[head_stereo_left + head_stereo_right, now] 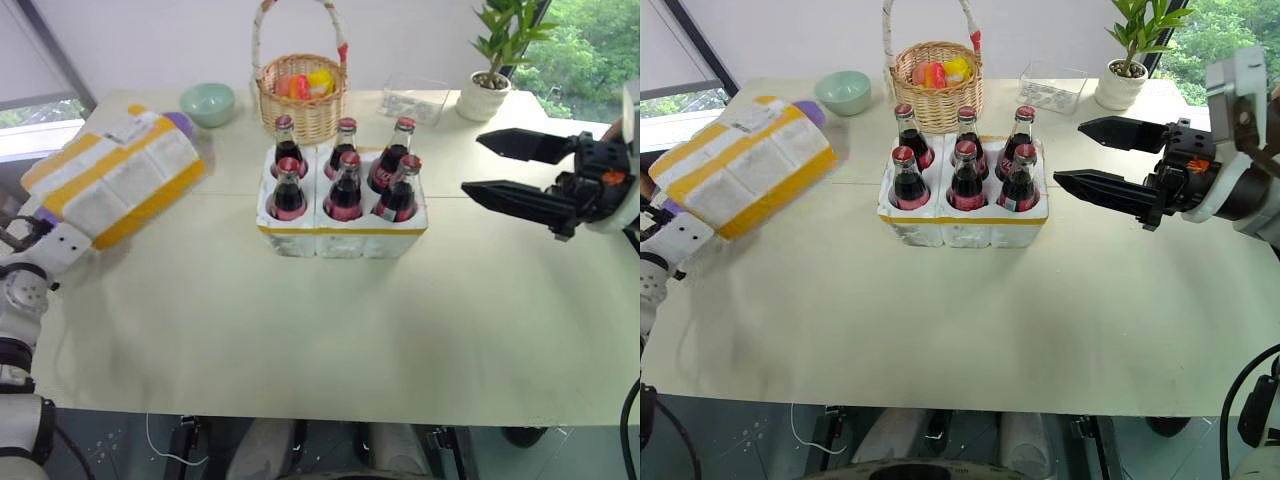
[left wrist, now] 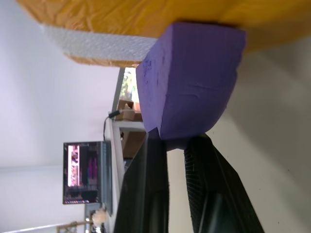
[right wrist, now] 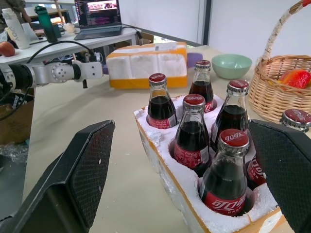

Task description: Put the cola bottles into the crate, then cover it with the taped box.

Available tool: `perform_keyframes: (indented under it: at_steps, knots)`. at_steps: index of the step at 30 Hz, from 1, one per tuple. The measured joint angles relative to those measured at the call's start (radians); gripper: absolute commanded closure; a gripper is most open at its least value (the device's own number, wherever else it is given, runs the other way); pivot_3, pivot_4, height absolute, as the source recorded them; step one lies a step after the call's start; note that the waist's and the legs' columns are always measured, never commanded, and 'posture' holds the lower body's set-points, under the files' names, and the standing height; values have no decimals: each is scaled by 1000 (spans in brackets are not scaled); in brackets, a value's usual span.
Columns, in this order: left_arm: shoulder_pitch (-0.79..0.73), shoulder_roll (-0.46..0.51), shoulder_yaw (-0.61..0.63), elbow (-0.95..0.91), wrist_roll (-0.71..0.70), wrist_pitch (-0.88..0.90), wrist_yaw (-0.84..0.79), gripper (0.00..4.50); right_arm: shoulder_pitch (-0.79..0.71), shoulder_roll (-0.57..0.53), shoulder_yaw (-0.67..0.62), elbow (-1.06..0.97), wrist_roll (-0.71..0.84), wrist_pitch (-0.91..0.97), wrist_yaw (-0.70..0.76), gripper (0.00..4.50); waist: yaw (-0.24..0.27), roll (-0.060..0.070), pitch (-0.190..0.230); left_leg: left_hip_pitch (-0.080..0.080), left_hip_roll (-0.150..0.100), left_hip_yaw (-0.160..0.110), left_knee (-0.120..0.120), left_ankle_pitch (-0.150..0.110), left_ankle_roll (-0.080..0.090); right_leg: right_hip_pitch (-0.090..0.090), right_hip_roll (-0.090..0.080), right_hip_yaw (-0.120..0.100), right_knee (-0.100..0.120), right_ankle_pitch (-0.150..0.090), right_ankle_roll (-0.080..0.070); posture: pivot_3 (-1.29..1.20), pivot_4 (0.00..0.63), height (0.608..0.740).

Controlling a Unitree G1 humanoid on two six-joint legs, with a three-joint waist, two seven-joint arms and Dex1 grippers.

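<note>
The purple block has just its tip in my left gripper, so that gripper should open, move in and grip the block nearer the taped box (image 2: 206, 63) before lifting.
Several cola bottles (image 1: 345, 188) with red caps stand upright in the wells of the white crate (image 1: 340, 238) at the table's middle. The taped box (image 1: 115, 175), white with yellow bands, lies tilted at the left. A purple block (image 2: 194, 82) sticks out from its near end, and my left gripper (image 2: 175, 141) is shut on that block's tip. My right gripper (image 1: 473, 163) hovers open to the right of the crate, above the table, pointing at the bottles with nothing between its fingers (image 3: 73, 174).
Behind the crate stands a wicker basket (image 1: 300, 95) with fruit. A green bowl (image 1: 208, 103) sits to its left; a clear container (image 1: 415, 98) and a potted plant (image 1: 490, 85) sit to its right. Bare table (image 1: 300, 340) lies in front of the crate.
</note>
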Motion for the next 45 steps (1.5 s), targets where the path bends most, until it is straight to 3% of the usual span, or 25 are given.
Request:
perform_keyframes:
  at_steps: [3, 10, 25, 28, 33, 40, 45]
  knots:
    - [-3, 1, -3, 5, 6, -6, 6, 4494, 0, 0, 0, 4, -1, -9, -2, 0, 0, 0, 0, 0, 0, 0, 0, 0, 0, 0, 0, 0, 0, 0, 0, 0, 150, 738]
    - [-3, 3, -11, 6, 16, -6, 6, 1008, 0, 0, 0, 17, -1, -13, -10, 0, 0, 0, 0, 0, 0, 0, 0, 0, 0, 0, 0, 0, 1, 0, 0, 0, 150, 738]
    - [-123, -11, -107, 64, 87, -31, 41, 1008, 6, -5, -1, 29, -2, -25, -18, 0, -1, -1, 0, 0, 0, 1, 1, 0, 0, -1, 0, 0, 3, 0, 0, 0, 150, 738]
    - [-143, -19, -111, 95, 85, -36, 42, 1841, 12, -9, -2, 29, -2, -30, -18, 0, -1, -1, 0, 0, 0, 1, 1, 0, 1, -2, 0, 0, 4, 0, 0, 0, 150, 738]
    - [-161, -21, -111, 122, 83, -47, 45, 4139, 25, -11, -4, 29, -3, -34, -17, 0, -1, -1, 0, 0, 0, 1, 1, 0, 1, -2, 0, 0, 5, 0, 0, 0, 150, 738]
    - [-198, -13, -112, 134, 86, -50, 44, 4139, 51, -42, -6, 32, -1, -29, 9, 0, 0, -3, 1, 0, -1, 1, 2, 0, 1, -2, 0, 0, 5, 0, 0, 0, 150, 738]
    - [-257, 56, -109, 68, 85, -68, 13, 4139, 77, -62, -11, 34, -34, -54, 34, 0, -1, -7, 2, -4, -1, 1, 3, 0, 1, -5, 0, 0, 6, 0, 0, 0, 150, 738]
